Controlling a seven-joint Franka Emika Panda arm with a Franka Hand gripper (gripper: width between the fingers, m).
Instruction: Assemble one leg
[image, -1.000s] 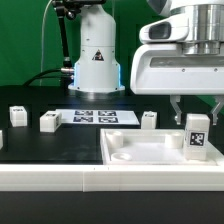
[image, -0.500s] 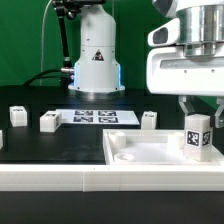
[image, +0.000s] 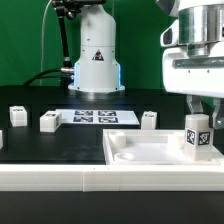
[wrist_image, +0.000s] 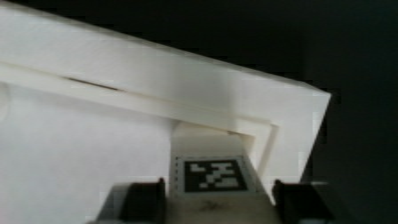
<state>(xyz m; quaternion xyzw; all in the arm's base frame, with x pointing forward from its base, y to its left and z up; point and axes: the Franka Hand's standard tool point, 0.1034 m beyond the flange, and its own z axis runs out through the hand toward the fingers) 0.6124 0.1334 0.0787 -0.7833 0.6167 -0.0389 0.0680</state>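
Next, my gripper opens, turns the wrist back and grips the leg's other sides (image: 190, 138), as it stands turned at an angle to the tray's corner rim with the leg.
The leg (image: 200, 138), a small white post with a black-and-white tag on its face, stands upright at the corner of the large white tray-like part (image: 125, 158) on the exterior view's right. My gripper (image: 204, 116) comes down from above, with one finger on each side of the leg's top, shut on it. In the wrist view the leg (wrist_image: 217, 172) sits between the two dark fingers of my gripper (wrist_image: 217, 206), against the tray's raised corner rim (wrist_image: 267, 105). The leg's lower end is hidden by the tray's rim.
Three more small white posts (image: 18, 116) (image: 49, 122) (image: 148, 119) stand on the black table behind the tray. The marker board (image: 95, 117) lies flat at the middle back. The arm's white base (image: 97, 60) stands behind it, before a green backdrop.
The wrist and fingers have shifted toward the exterior view's right. The leg has moved only slightly right and stays upright at the tray's corner.
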